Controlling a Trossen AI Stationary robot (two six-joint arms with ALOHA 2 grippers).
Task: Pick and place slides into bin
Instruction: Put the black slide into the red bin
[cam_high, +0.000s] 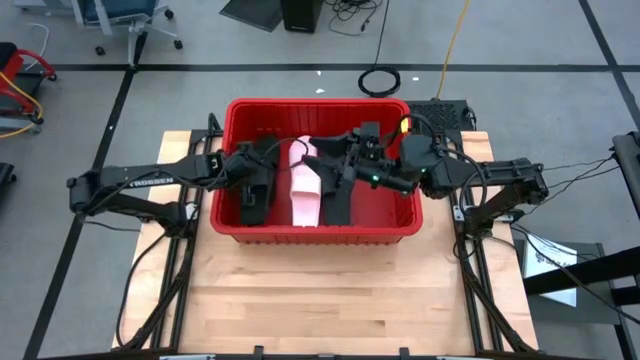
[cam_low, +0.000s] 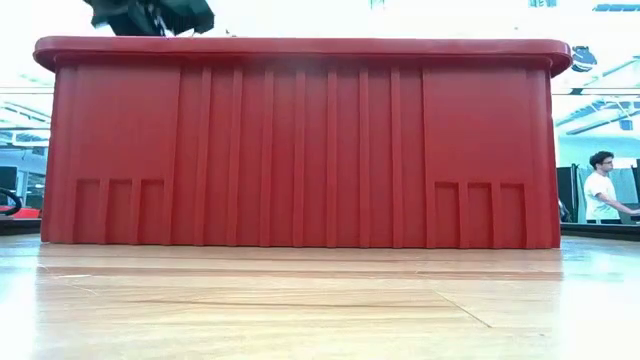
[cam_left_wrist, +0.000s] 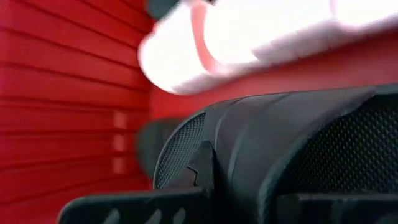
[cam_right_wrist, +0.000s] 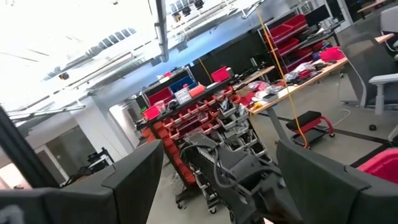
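Note:
The left gripper needs to release the black slide onto the other black slide in the bin, beside the pale pink slide (cam_high: 267, 192).
The red bin (cam_high: 318, 236) stands mid-table and fills the low view (cam_low: 300, 150). Inside it lie a pale pink slide (cam_high: 305, 185), a black slide (cam_high: 338, 203) right of it and another black one (cam_high: 328, 146) left of it. My left gripper (cam_high: 256, 172) reaches into the bin's left part and is shut on a black slide (cam_high: 250, 200). That slide fills the left wrist view (cam_left_wrist: 298, 137), with the pink slide (cam_left_wrist: 249, 43) beyond it. My right gripper (cam_high: 345, 165) is open and empty above the bin's middle, tipped upward (cam_right_wrist: 217, 186). My left gripper comes from the table's left, slanting down into the bin, with the black slide's wide textured strap (cam_left_wrist: 249, 155) between its two fingers (cam_left_wrist: 137, 202). The slide itself hides the exact place of contact. The slide is down inside the bin by the left wall; whether it rests on the floor does not show.
The bin's tall walls (cam_left_wrist: 62, 93) close in around my left gripper. Bare wooden table (cam_high: 320, 300) lies in front of the bin. A person (cam_low: 601, 186) sits beyond the table, at the low view's right. Papers (cam_high: 548, 258) lie at the right edge.

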